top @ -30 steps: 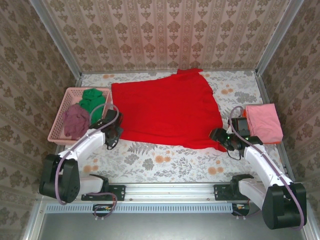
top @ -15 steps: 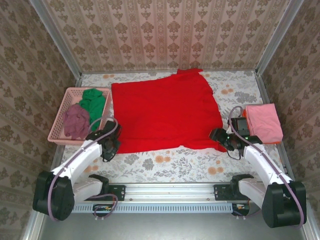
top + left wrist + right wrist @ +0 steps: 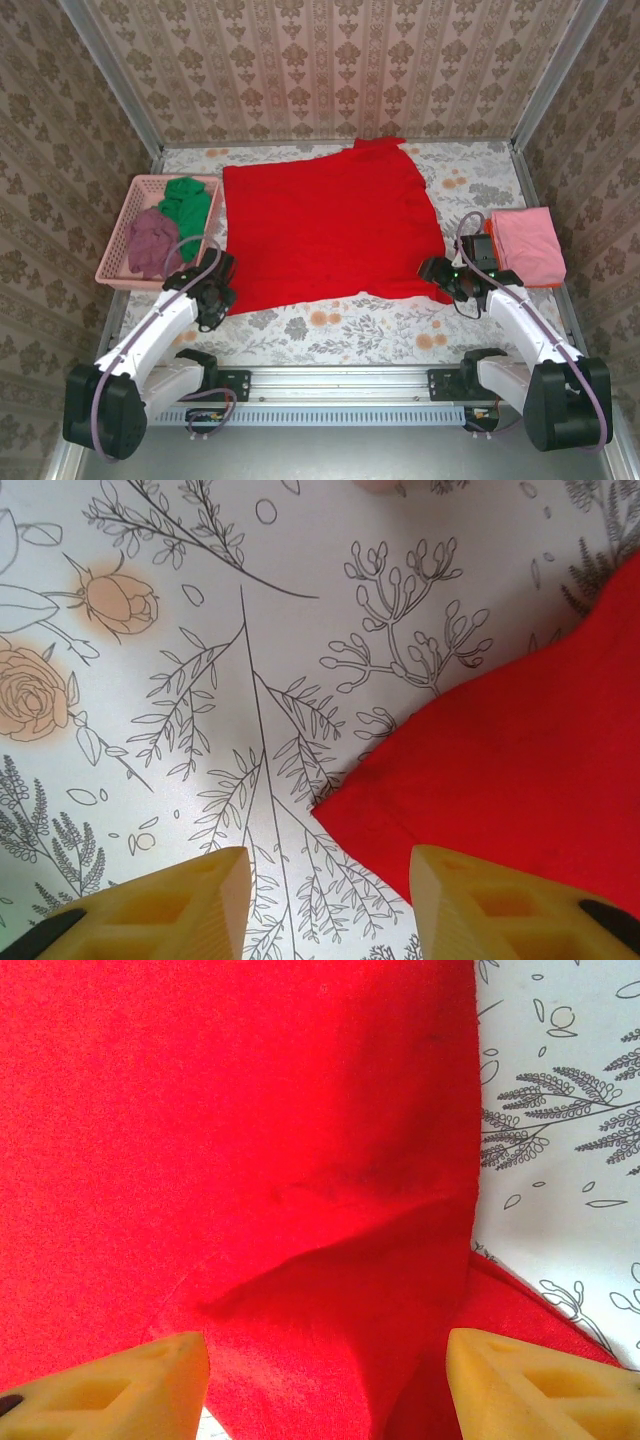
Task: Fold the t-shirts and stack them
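The corner of the red t-shirt is beyond my left gripper's open fingers, so next I move toward the shirt and pinch its near edge [image 3: 372, 865] before folding it away.
The large red t-shirt [image 3: 330, 220] lies spread flat across the middle of the table. My left gripper [image 3: 215, 297] sits at its near-left corner. In the left wrist view the gripper [image 3: 330, 905] stands open with bare table between the fingers, and the red corner [image 3: 520, 770] lies just beyond them. My right gripper [image 3: 441, 272] is at the shirt's near-right corner. Its jaws [image 3: 327, 1385] stand wide open over rumpled red cloth [image 3: 250, 1140]. A folded pink t-shirt [image 3: 528, 245] lies at the right. Green [image 3: 187, 205] and maroon [image 3: 150, 243] t-shirts sit in the basket.
The pink lattice basket [image 3: 113, 262] stands at the left edge of the table. Metal rails and patterned walls close in the table on three sides. A strip of flowered tabletop [image 3: 340, 325] runs between the shirt's near hem and the arm bases.
My left gripper drew the shirt's near-left corner toward the near edge, then opened and let it go. The right arm has not moved.
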You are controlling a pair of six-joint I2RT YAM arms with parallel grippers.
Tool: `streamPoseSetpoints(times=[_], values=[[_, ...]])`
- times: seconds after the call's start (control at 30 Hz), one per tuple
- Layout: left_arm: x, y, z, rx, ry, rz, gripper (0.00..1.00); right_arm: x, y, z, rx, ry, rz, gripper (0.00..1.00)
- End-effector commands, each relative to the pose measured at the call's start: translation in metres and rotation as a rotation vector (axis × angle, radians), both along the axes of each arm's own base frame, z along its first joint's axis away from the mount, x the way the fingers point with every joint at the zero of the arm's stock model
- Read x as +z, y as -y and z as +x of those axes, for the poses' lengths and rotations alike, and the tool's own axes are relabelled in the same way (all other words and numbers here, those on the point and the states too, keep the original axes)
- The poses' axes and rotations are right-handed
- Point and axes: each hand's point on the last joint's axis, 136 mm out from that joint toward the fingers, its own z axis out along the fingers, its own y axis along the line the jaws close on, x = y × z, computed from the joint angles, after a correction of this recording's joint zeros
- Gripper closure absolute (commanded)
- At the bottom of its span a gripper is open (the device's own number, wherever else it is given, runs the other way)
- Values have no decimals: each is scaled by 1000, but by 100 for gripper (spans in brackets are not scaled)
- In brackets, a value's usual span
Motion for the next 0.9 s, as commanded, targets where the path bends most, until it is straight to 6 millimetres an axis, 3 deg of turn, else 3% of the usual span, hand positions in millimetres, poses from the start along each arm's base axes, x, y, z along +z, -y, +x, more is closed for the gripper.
streamPoseSetpoints(times=[0.0, 0.5, 0.67, 0.8, 0.87], values=[[-12, 3, -2, 30, -20, -28, 54, 12, -3, 10, 6, 37, 11, 35], [-40, 5, 7, 26, -96, -20, 57, 9, -3, 4, 6, 36, 19, 35], [-54, 5, 3, 9, -160, -16, 77, 9, -4, 1, 3, 36, 23, 35], [-60, 6, -2, 6, -192, -20, 98, 11, -1, -2, 0, 40, 8, 35], [-57, 6, 0, 8, -176, -19, 100, 11, 2, -5, 6, 33, -16, 35]])
